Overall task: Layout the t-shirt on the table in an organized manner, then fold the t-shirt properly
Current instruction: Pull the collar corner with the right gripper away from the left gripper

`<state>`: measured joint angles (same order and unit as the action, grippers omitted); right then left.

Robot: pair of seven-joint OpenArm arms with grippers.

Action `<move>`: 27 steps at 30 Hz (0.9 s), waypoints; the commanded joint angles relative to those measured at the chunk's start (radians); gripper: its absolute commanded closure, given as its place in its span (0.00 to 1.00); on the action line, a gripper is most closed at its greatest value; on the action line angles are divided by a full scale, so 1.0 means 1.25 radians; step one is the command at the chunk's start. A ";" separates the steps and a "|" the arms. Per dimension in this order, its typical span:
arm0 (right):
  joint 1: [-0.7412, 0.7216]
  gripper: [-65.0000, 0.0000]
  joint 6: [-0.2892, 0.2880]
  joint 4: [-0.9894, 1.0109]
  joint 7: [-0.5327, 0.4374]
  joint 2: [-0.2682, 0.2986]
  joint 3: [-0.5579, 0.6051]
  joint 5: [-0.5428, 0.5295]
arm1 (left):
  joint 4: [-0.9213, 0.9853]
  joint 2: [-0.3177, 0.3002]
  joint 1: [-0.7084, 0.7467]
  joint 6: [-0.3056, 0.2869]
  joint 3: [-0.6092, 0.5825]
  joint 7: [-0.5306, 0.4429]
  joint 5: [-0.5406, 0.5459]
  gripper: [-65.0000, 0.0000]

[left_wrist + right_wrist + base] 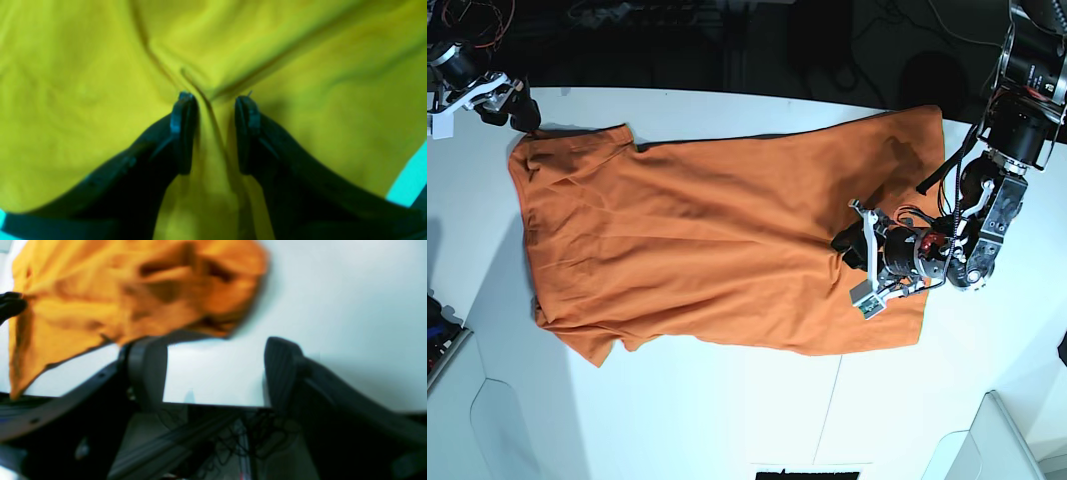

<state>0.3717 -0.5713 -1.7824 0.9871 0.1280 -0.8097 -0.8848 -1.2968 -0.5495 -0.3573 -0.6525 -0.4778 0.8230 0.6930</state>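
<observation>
My right gripper needs to reach in, take the folded cloth [551,138] and pull it toward the table's edge, as it is open and the t-shirt's near corner lies bunched beyond it.
The orange t-shirt [697,230] lies spread wide across the white table [727,420], wrinkled, with one short sleeve at the lower left. My left gripper [845,245] rests on the shirt's right part. In the left wrist view, where the cloth looks yellow-green, my left gripper [215,100] has its fingers nearly closed on a raised fold of the t-shirt [300,100]. My right gripper [522,112] hovers at the shirt's far left corner. In the right wrist view my right gripper [215,350] is wide open and empty over the table's edge [213,403], with the t-shirt [133,290] beyond it.
Grey bins stand at the near left [452,390] and near right [1002,440] corners. A thin seam [832,400] crosses the table. Dark cables and frame parts [213,443] lie below the table's edge. Bare table [333,290] shows beside the shirt.
</observation>
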 commanded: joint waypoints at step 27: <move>-0.082 0.58 0.035 -0.015 -0.147 -0.020 0.157 0.235 | -0.011 -0.013 -0.017 -0.005 0.007 0.009 0.011 0.65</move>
<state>0.2722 -0.5274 -1.7874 0.8253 0.0917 -0.6102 -0.5762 -1.2964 -0.5518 -0.3550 -0.6518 -0.4774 0.8429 0.6933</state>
